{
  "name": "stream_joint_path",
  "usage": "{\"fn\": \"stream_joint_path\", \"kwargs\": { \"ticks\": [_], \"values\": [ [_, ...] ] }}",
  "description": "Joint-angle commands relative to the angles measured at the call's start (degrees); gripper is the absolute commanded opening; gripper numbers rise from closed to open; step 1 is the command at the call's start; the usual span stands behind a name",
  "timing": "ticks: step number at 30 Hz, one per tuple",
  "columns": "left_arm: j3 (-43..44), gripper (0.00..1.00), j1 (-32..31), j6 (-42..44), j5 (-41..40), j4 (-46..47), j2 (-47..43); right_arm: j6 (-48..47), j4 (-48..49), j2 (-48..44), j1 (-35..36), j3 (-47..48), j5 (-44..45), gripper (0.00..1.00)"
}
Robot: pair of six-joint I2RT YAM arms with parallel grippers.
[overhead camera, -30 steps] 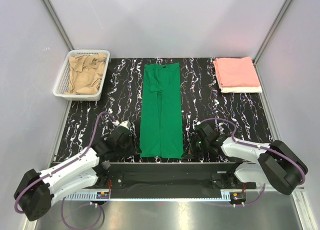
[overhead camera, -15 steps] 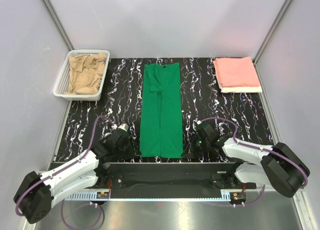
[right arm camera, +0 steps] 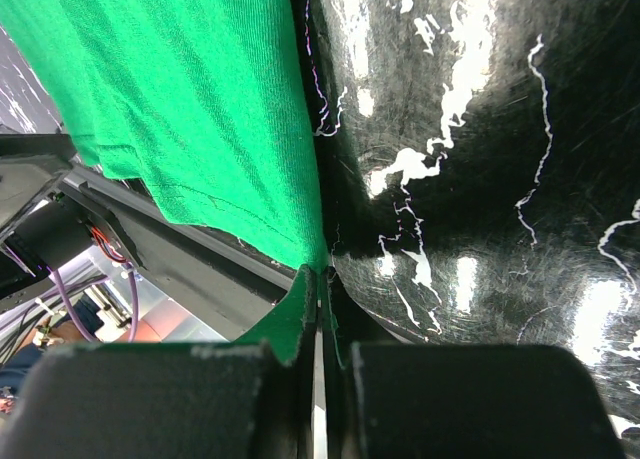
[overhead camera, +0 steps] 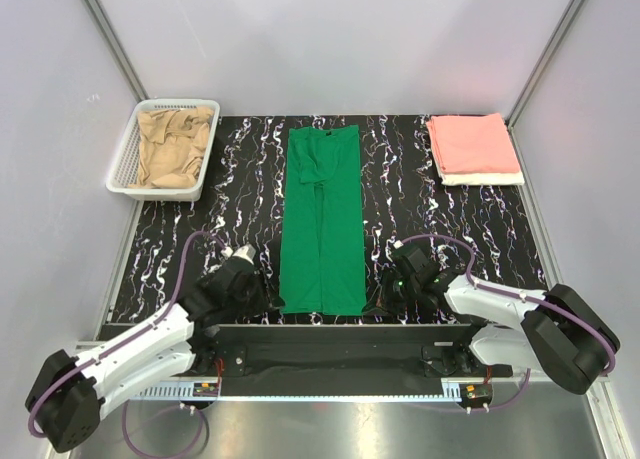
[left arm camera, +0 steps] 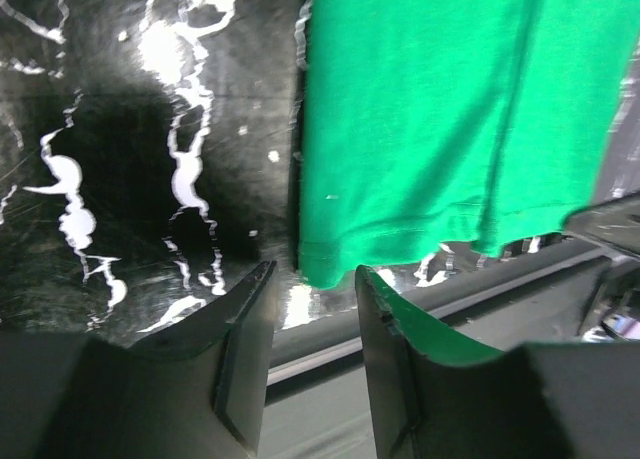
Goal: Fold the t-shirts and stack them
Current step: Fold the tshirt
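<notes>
The hem corner of the green t-shirt lies loose at my left gripper's open fingers. Next, my left gripper pinches that corner (overhead camera: 284, 309) before both grippers fold up the hem.
The bright green t-shirt (overhead camera: 322, 219) lies folded into a long narrow strip down the middle of the black marbled table (overhead camera: 450, 229). My left gripper (overhead camera: 262, 301) is open at the shirt's near left hem corner (left arm camera: 322, 264), its jaws either side of that corner without closing on it. My right gripper (overhead camera: 372, 305) is shut on the near right hem corner (right arm camera: 315, 249). The tan-beige t-shirt (overhead camera: 168, 144) lies crumpled in the white mesh basket (overhead camera: 124, 159). The salmon pink t-shirt (overhead camera: 472, 143) lies folded on top of the white one (overhead camera: 484, 179) at the back right.
A metal rail (overhead camera: 340, 331) runs along the table's near edge just below both grippers. Purple cables loop from both arms. Grey walls close in the back and sides.
My left gripper has slid slightly toward the near edge at the shirt's left corner. The right gripper and the shirt have stayed in place.
</notes>
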Motion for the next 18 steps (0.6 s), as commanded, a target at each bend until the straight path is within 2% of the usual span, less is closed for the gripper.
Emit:
{"fn": "stream_joint_path", "kwargs": {
  "ticks": [1,9,18],
  "values": [
    [1.87,0.43,0.28,-0.74,-0.08,0.87,-1.91,-0.50,-0.14,-0.13,0.51,-0.01,0.67,0.00],
    [1.61,0.40,0.28,-0.04,-0.34,0.87,3.45,0.02,-0.31,-0.66,0.51,0.60,0.41,0.00],
    [-0.41,0.37,0.28,-0.57,-0.17,2.45,1.69,0.29,-0.49,-1.45,0.51,-0.10,0.93,0.00]
  ]
}}
